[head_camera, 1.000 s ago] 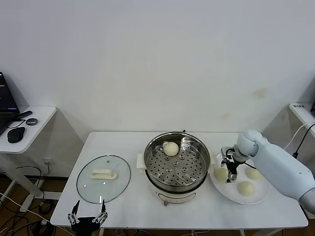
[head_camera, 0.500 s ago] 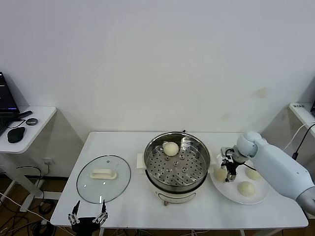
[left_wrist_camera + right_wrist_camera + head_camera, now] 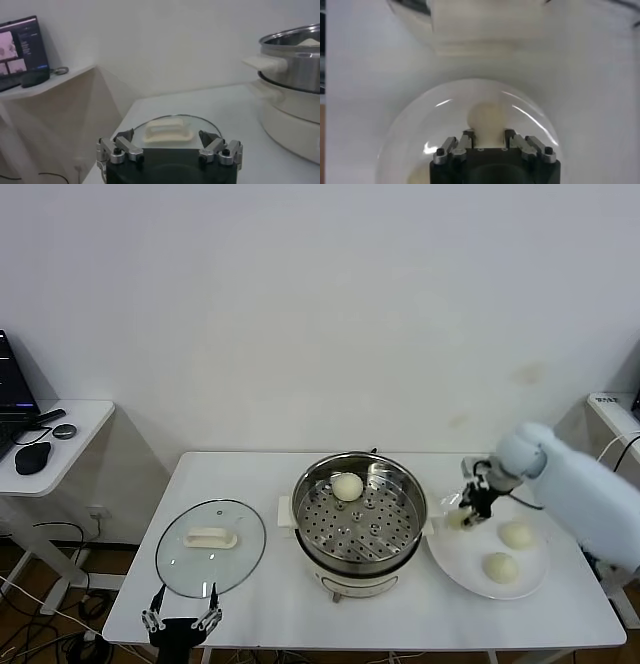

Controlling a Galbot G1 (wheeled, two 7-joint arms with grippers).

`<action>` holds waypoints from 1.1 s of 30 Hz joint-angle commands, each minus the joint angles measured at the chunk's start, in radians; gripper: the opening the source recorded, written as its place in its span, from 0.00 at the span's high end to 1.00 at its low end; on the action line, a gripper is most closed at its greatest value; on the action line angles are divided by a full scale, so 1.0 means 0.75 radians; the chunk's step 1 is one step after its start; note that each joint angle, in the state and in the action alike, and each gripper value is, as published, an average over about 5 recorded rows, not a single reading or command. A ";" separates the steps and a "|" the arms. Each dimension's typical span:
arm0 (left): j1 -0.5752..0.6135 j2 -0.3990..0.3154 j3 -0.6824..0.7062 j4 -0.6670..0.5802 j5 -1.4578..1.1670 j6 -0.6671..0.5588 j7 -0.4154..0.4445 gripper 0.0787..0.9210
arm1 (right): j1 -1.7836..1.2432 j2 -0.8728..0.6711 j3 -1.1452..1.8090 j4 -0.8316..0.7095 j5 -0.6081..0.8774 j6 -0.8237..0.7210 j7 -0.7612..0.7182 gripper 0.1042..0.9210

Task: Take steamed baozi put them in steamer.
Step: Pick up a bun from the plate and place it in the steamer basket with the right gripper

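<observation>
Next, I release the baozi, now lifted just above the white plate's edge, from my right gripper on the steamer's tray (image 3: 312,518), by the rim that faces the glass lid.
The steel steamer (image 3: 360,519) stands mid-table with one baozi (image 3: 347,486) on its perforated tray, toward the back. My right gripper (image 3: 461,513) is shut on a second baozi (image 3: 457,517) and holds it lifted just above the left edge of the white plate (image 3: 470,564), beside the steamer's right handle. In the right wrist view this baozi (image 3: 486,120) sits between the fingers, above the plate (image 3: 420,130). Two more baozi (image 3: 516,535) (image 3: 500,567) lie on the plate. My left gripper (image 3: 180,621) is open and parked at the table's front left edge.
A round glass lid (image 3: 211,546) with a white handle lies flat left of the steamer; it also shows in the left wrist view (image 3: 167,130). A side desk (image 3: 45,434) with a laptop and mouse stands far left. A shelf (image 3: 615,412) is at the far right.
My right gripper has closed on the plate's left baozi and lifted it up and slightly back; the right arm has risen. The left arm has moved only slightly.
</observation>
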 commanded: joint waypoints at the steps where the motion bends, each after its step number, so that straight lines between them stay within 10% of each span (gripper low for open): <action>1: -0.017 0.015 0.006 -0.026 0.007 0.013 -0.011 0.12 | 0.756 -0.084 -0.545 0.235 0.399 -0.112 -0.091 0.65; 16: 0.009 0.010 0.039 -0.095 0.038 0.066 -0.063 0.12 | 0.838 0.519 -0.709 0.186 0.692 -0.405 -0.038 0.63; 33: 0.004 0.003 0.046 -0.110 -0.021 0.087 -0.065 0.12 | 0.533 0.849 -0.749 -0.038 0.541 -0.506 0.074 0.63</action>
